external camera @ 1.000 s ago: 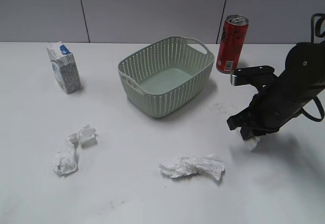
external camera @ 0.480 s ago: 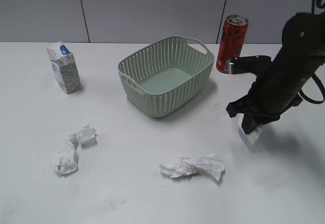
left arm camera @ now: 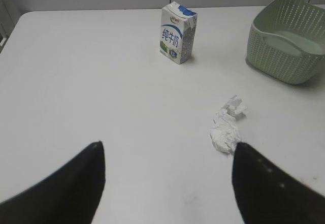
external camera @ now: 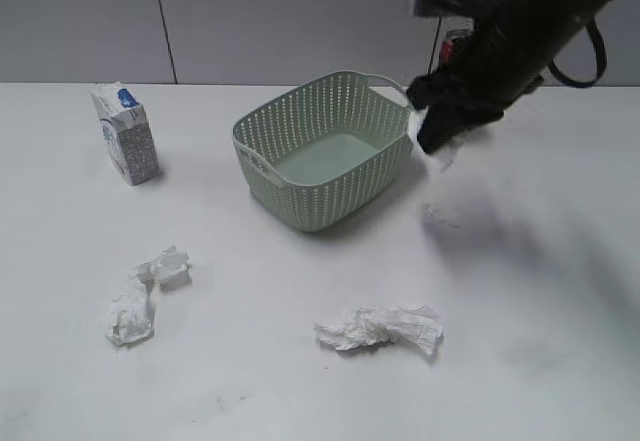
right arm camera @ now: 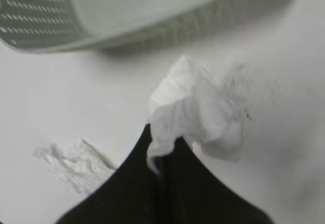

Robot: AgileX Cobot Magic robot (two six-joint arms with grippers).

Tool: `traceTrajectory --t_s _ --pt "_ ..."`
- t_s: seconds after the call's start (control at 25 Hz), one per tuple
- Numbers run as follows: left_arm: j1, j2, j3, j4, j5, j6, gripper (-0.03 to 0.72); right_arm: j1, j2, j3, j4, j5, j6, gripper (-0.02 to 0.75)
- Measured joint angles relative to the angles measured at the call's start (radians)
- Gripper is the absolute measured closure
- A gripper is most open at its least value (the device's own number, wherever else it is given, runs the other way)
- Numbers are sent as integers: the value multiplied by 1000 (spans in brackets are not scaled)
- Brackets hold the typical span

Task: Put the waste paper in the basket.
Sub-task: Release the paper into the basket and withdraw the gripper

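Observation:
The robot's right gripper will release the white paper wad on the mint-green basket's bottom (external camera: 308, 160), toward the basket's handle nearer the carton.
The mint-green basket (external camera: 325, 151) stands at the table's middle back; it also shows in the left wrist view (left arm camera: 289, 41) and in the right wrist view (right arm camera: 101, 10). My right gripper (external camera: 432, 143) is shut on a white paper wad (right arm camera: 195, 109) and holds it in the air beside the basket's right handle. A second wad (external camera: 380, 327) lies at the front middle and shows in the right wrist view (right arm camera: 76, 165). A third wad (external camera: 140, 293) lies at the front left, also in the left wrist view (left arm camera: 227, 130). My left gripper (left arm camera: 167, 155) is open and empty above the table.
A white-and-blue carton (external camera: 125, 133) stands at the back left, also in the left wrist view (left arm camera: 177, 32). A red drink can (external camera: 452, 46) stands behind the right arm, mostly hidden by it. A grey wall runs behind the table.
My right gripper has risen from the table at the right and moved up and left with the wad, to beside the basket's right handle. The other wads have not moved.

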Motion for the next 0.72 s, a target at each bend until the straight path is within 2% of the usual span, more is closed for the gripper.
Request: traceTrajectory --t_s 0.2,0.4,0.56,0.72 --pt "0 0 0 10 0 0 99 98 0 -99 -2 -79 -133 746" --pt "0 0 0 12 0 0 99 186 4 -110 -35 -373 -170 746" --pt "0 0 0 13 0 0 99 196 31 -112 -40 -595 -174 746" --pt "0 0 0 13 0 0 99 195 85 -114 -52 -667 -174 746"
